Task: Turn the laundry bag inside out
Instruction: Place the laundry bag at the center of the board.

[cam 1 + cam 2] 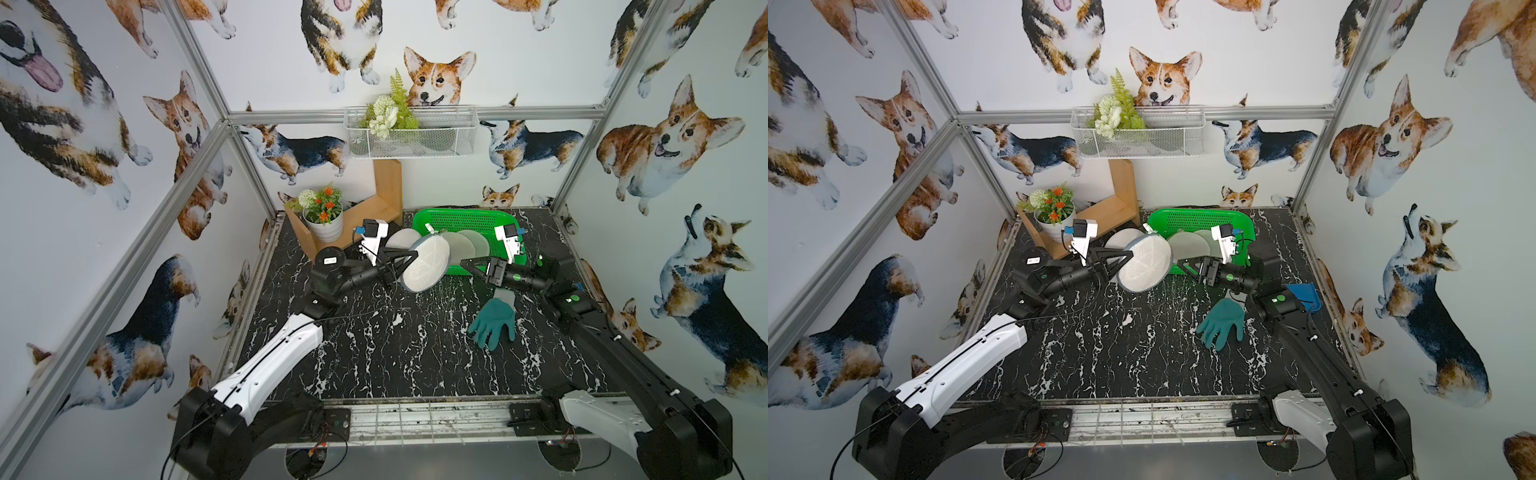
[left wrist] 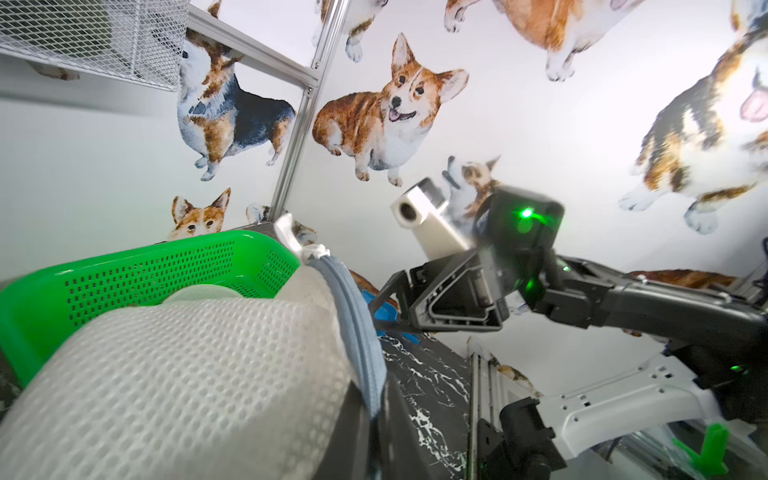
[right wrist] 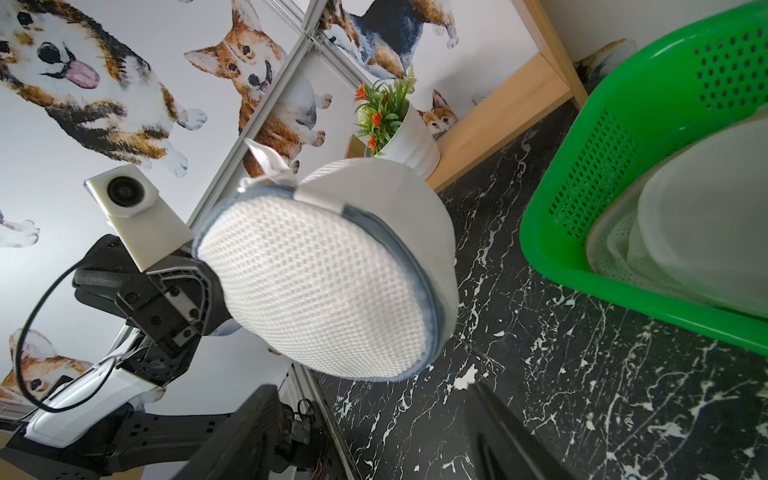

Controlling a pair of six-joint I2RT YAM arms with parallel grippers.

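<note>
My left gripper is going to release the laundry bag, which hangs tilted above the table now, on the black marble table (image 1: pixel 383 305), in front of the wooden shelf.
The laundry bag (image 1: pixel 428 266) (image 1: pixel 1144 268) is a round white mesh pouch with a blue-grey zipper rim, and it hangs tilted above the black marble table. My left gripper (image 1: pixel 409 254) (image 2: pixel 376 415) is shut on the bag's rim (image 2: pixel 353 316). In the left wrist view the mesh (image 2: pixel 187 374) fills the foreground. My right gripper (image 1: pixel 469 268) (image 1: pixel 1183 267) (image 3: pixel 372 386) stands open just to the right of the bag, with nothing between its fingers. The bag's lower edge (image 3: pixel 324 282) hangs just ahead of them.
A green basket (image 1: pixel 457 212) (image 3: pixel 623 124) holding more mesh bags stands behind the right gripper. A teal glove (image 1: pixel 494 322) lies on the table under the right arm. A potted plant (image 1: pixel 324 224) and a wooden shelf (image 1: pixel 386 199) stand at the back left. A wire basket (image 1: pixel 411 133) hangs on the back wall.
</note>
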